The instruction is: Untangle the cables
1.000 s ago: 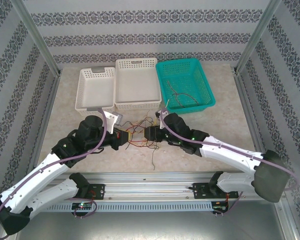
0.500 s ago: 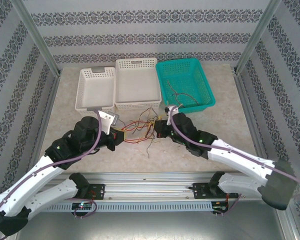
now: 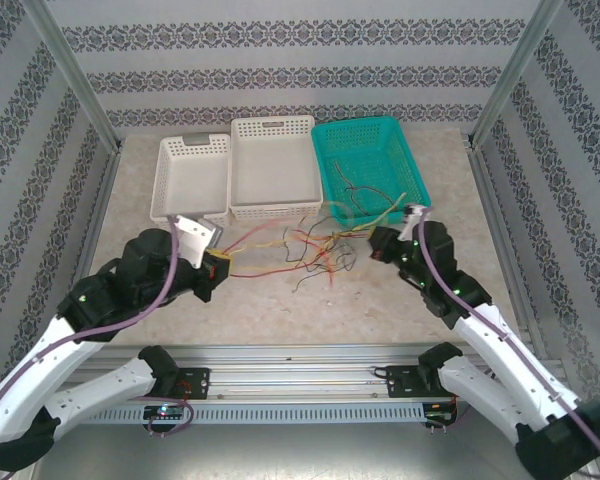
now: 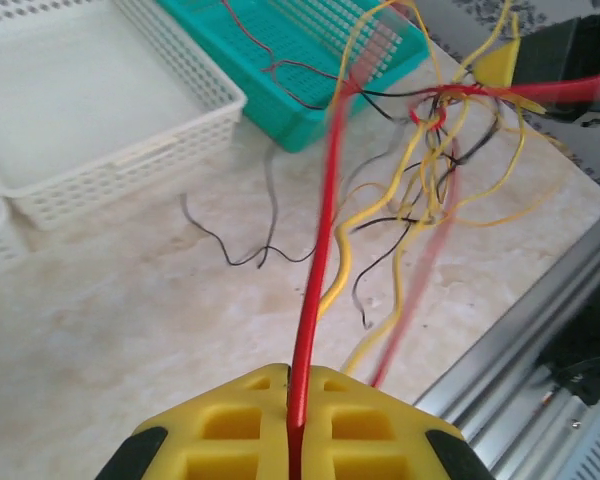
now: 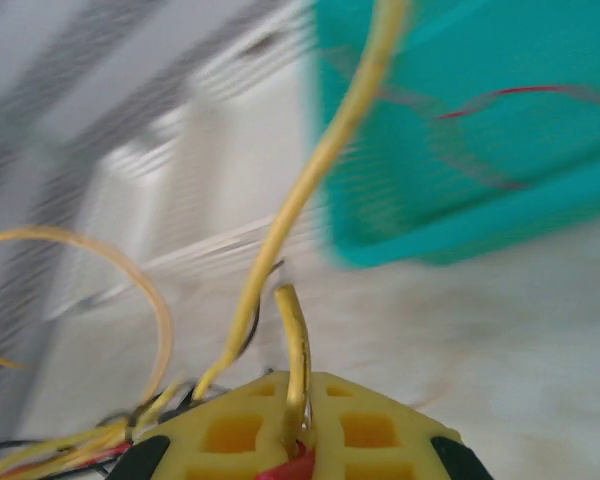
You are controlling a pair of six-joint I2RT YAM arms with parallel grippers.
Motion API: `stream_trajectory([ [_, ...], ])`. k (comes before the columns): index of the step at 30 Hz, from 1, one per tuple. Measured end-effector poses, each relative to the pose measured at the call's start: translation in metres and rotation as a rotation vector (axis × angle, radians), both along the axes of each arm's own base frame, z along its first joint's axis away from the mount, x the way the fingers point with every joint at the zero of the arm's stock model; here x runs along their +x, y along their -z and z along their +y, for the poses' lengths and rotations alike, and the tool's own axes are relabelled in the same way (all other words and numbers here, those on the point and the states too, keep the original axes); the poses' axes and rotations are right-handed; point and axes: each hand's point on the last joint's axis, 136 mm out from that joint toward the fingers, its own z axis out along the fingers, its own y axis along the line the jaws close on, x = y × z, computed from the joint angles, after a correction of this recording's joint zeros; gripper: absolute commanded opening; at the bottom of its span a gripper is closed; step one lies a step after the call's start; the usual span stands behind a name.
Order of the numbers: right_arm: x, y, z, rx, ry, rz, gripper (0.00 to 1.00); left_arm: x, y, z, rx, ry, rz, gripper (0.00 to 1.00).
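Observation:
My right gripper needs to let go of the yellow cable on the marble tabletop (image 3: 368, 272) (image 5: 495, 385) just in front of the teal basket.
The cables (image 3: 305, 250), thin red, yellow, orange and dark wires, stretch in a loose tangle across the table between my two grippers. My left gripper (image 3: 220, 263) is shut on a red cable (image 4: 325, 230) that runs up from its yellow fingers (image 4: 240, 420) to a knot (image 4: 430, 115) of yellow, red and black wires. My right gripper (image 3: 378, 243) is shut on a yellow cable (image 5: 295, 330), with a bit of red showing between its fingers (image 5: 370, 430). Another yellow strand (image 5: 310, 170) arcs up past the teal basket. A few more wires (image 3: 365, 195) lie inside that basket.
Three baskets stand in a row at the back: a small white one (image 3: 190, 178), a larger white one (image 3: 273, 165) and a teal one (image 3: 400, 150). A loose dark wire (image 4: 250, 255) lies on the marble tabletop. The metal rail (image 3: 300, 365) runs along the near edge.
The two grippers have pulled apart: the left moved left, the right moved right toward the teal basket and closed on the yellow cable. The bundle is now stretched out between them.

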Motion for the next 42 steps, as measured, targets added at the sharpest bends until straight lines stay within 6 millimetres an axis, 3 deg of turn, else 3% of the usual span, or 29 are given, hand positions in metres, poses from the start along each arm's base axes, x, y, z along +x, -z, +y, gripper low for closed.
stream_trajectory([
  [2,0.000,0.018,-0.028,-0.063,0.094,0.061,0.00,-0.004,0.002,0.008,0.034,-0.008,0.004,0.00],
  [4,-0.004,0.027,-0.037,-0.112,0.113,0.095,0.00,-0.007,0.010,0.012,0.068,-0.009,0.026,0.00],
  [9,-0.011,0.037,-0.044,-0.162,0.118,0.138,0.00,-0.005,0.023,0.018,0.124,-0.031,0.059,0.00],
  [16,-0.012,0.038,-0.036,-0.127,0.070,0.139,0.00,0.003,0.012,0.022,0.098,-0.084,0.018,0.00],
  [19,-0.013,0.048,-0.044,-0.157,0.104,0.175,0.00,0.009,-0.002,0.023,0.083,-0.106,-0.018,0.00],
  [24,-0.020,0.078,-0.075,-0.197,0.218,0.274,0.00,0.025,-0.055,0.036,0.077,-0.191,-0.145,0.00],
  [28,-0.028,0.097,-0.096,-0.199,0.287,0.337,0.00,0.025,-0.094,0.055,0.065,-0.258,-0.244,0.00],
  [30,-0.028,0.097,-0.089,-0.174,0.254,0.334,0.03,0.022,-0.107,0.057,0.043,-0.256,-0.268,0.00],
  [33,-0.024,0.090,-0.063,-0.141,0.147,0.295,0.39,0.022,-0.106,0.048,0.028,-0.222,-0.254,0.00],
  [35,-0.026,0.083,-0.042,-0.140,0.059,0.261,0.53,0.027,-0.090,0.033,0.027,-0.179,-0.208,0.00],
  [37,-0.027,0.068,-0.024,-0.144,-0.015,0.212,0.61,0.033,-0.072,0.017,0.030,-0.135,-0.152,0.00],
  [42,-0.022,-0.001,0.006,-0.097,-0.127,0.029,0.69,0.049,-0.040,-0.023,0.005,-0.047,-0.034,0.00],
])
